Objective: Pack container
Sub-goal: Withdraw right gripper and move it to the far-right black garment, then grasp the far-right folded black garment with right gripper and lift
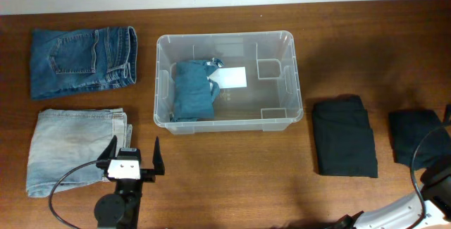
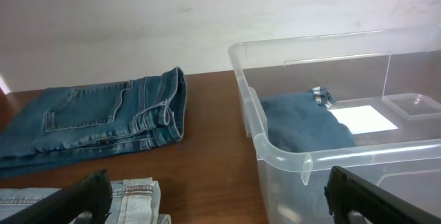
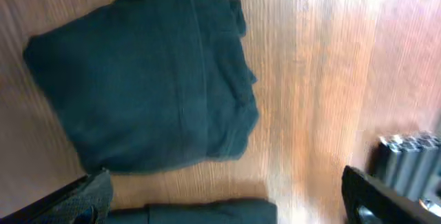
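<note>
The black garment farther from the container will be grabbed by my right gripper by its side (image 1: 434, 128) that faces away from the container.
The clear plastic container (image 1: 225, 37) stands mid-table with its white label (image 1: 231, 78) on the base. One folded teal-blue garment (image 1: 192, 91) lies in its left half. In the left wrist view the container (image 2: 275, 151) is on the right, with the teal-blue garment (image 2: 303, 124) inside. My left gripper (image 1: 132, 158) (image 2: 217, 182) is open and empty, well above the table just in front of the container's left corner. My right gripper (image 3: 224, 182) is open and empty above a folded black garment (image 3: 138, 72). Both arms show in the overhead view.
Folded dark blue jeans (image 1: 81, 61) (image 2: 96, 117) lie at the back left. Light-wash jeans (image 1: 74, 148) (image 2: 134, 193) lie beside my left gripper. Two black folded garments (image 1: 344, 137) (image 1: 416, 137) lie to the right of the container. A second dark garment (image 3: 207, 211) shows below the right gripper.
</note>
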Motion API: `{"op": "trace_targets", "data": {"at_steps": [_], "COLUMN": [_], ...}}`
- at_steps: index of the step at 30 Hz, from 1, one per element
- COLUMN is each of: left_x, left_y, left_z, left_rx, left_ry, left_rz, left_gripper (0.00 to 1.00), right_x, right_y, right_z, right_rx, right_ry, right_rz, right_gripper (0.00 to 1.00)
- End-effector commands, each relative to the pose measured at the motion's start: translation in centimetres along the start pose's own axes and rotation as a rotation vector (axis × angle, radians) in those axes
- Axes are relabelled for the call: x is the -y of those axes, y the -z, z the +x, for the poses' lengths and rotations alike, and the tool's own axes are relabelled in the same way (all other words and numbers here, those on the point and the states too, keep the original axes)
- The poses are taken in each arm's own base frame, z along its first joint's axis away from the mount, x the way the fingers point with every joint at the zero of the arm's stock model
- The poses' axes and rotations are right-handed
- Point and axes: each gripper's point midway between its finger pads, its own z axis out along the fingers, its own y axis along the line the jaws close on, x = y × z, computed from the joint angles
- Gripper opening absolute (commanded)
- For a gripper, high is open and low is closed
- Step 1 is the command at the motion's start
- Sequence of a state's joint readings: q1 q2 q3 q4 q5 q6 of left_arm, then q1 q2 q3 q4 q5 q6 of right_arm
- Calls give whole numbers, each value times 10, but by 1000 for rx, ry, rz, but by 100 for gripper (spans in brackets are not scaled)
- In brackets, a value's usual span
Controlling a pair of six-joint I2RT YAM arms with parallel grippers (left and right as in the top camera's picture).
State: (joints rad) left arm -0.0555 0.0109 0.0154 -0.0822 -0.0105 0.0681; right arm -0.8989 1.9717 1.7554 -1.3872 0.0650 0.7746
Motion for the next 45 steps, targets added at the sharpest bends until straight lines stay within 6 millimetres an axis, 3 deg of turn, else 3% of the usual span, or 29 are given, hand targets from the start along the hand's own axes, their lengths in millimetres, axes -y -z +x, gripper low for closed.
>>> {"op": "trace_targets", "data": {"at_steps": [1, 13, 45], "left_x": [0, 0, 0], "left_y": [0, 0, 0], "left_z": [2, 2, 2], "left_rx": [-1, -1, -1], "left_ry": [-12, -12, -12], "left_rz": [1, 1, 1], "left_gripper": [99, 99, 100], "right_x": [5, -5, -15], "right_y": [-20, -81, -110], "right_z": [-6, -11, -16], "right_rx": [4, 44, 78], "right_ry": [0, 127, 161], "right_rz": [-7, -36, -75], "right_gripper": [99, 99, 99]}}
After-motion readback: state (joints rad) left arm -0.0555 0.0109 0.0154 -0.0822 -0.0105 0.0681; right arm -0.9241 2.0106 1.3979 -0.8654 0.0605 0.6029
